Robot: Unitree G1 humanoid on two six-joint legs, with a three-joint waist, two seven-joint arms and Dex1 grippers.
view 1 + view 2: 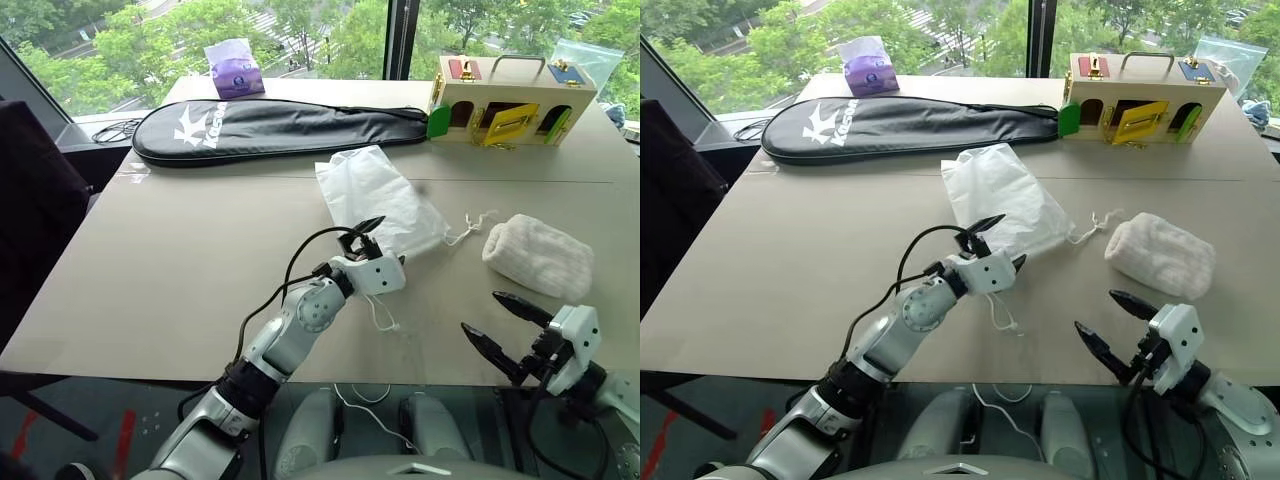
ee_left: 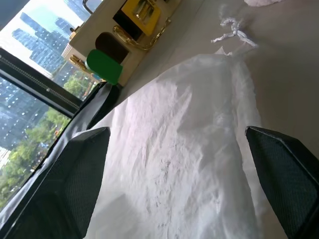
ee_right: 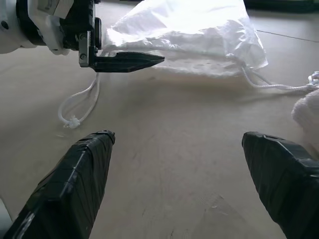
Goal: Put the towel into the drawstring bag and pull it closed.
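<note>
Next, I will close my right gripper on the near end (image 1: 564, 279) of the rolled towel, near the table's front.
The drawstring bag (image 1: 375, 200) lies flat and crinkled in the middle of the table, its gathered mouth toward the near right. One cord (image 1: 470, 228) trails from it toward the towel (image 1: 538, 255), a rolled off-white terry cloth lying to the right. My left gripper (image 1: 385, 240) hovers open at the bag's near end, its fingers (image 2: 70, 184) standing either side of the white fabric (image 2: 184, 149) with nothing held. A cord loop (image 3: 79, 107) lies on the table beneath it. My right gripper (image 1: 482, 312) is open and empty near the table's front edge, below the towel.
A long black racket case (image 1: 270, 128) lies across the back of the table. A wooden latch box (image 1: 510, 100) stands at the back right, with a clear plastic bag (image 1: 590, 55) behind it. A purple tissue pack (image 1: 233, 68) sits at the far edge. A dark chair (image 1: 35, 200) is at the left.
</note>
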